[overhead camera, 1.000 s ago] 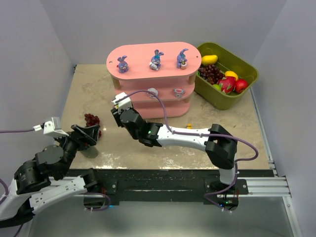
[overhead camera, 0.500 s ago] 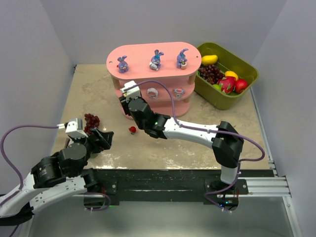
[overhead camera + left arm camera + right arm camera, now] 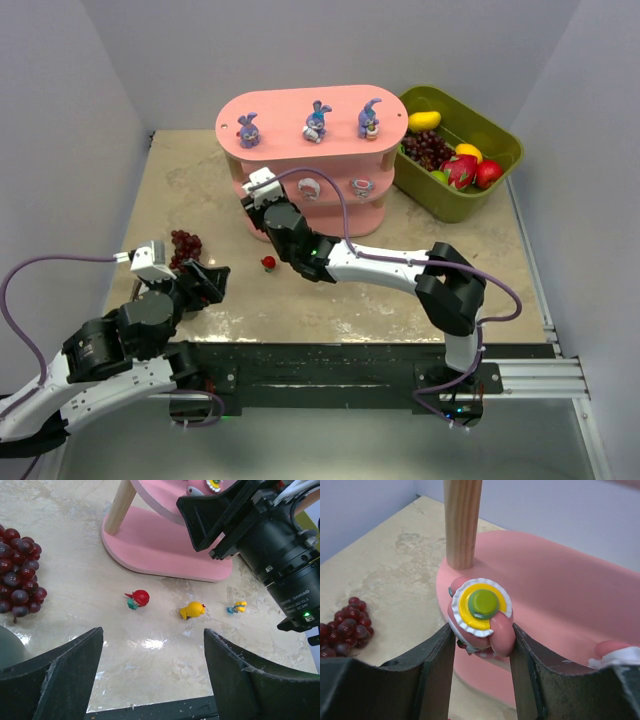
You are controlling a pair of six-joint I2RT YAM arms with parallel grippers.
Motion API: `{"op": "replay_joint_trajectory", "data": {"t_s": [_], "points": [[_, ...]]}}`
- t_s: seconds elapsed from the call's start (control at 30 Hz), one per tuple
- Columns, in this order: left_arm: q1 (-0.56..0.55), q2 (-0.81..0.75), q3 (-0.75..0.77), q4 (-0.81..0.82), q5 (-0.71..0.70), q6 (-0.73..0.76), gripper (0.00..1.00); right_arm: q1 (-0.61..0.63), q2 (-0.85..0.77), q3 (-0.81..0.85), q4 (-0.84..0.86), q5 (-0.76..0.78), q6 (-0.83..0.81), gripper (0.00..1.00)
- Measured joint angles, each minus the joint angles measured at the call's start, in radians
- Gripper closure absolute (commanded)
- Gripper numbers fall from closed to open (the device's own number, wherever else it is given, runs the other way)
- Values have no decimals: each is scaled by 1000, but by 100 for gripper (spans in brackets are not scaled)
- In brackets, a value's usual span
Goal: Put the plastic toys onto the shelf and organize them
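Note:
The third pink-and-white toy will go down on the middle board (image 3: 259,194) (image 3: 487,642) next to the wooden post, set there by my right gripper.
The pink shelf (image 3: 300,108) carries three purple-blue bunnies (image 3: 317,122) on its top board and two pink-and-white toys (image 3: 361,186) on the middle board. My right gripper (image 3: 481,636) is shut on a third pink-and-white toy (image 3: 480,605) with a yellow and green disc. It holds the toy at the left end of the middle board (image 3: 560,595), beside a wooden post (image 3: 462,522). A red toy (image 3: 138,598), a yellow toy (image 3: 193,610) and a small blue-and-yellow toy (image 3: 236,607) lie on the table before the shelf. My left gripper (image 3: 152,665) hangs open just short of them, holding nothing.
A dark red grape bunch (image 3: 184,243) lies on the table to the left of my left gripper. An olive-green bin (image 3: 497,135) of fake fruit stands right of the shelf. The right arm (image 3: 270,535) stretches across the table in front of the shelf.
My right gripper has carried the pink-and-white toy up to the shelf's left end, uncovering the red toy on the table. The left arm has swung right, past the grapes, then held still.

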Motion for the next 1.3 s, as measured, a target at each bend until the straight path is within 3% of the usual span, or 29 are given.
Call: {"op": "replay_joint_trajectory", "data": {"t_s": [0.77, 1.3], "points": [[0, 15, -14, 0, 0, 0, 14, -18, 34, -72, 157, -34, -11, 80], [0, 6, -14, -5, -4, -15, 13, -27, 58, -69, 203, -29, 8, 59]]}}
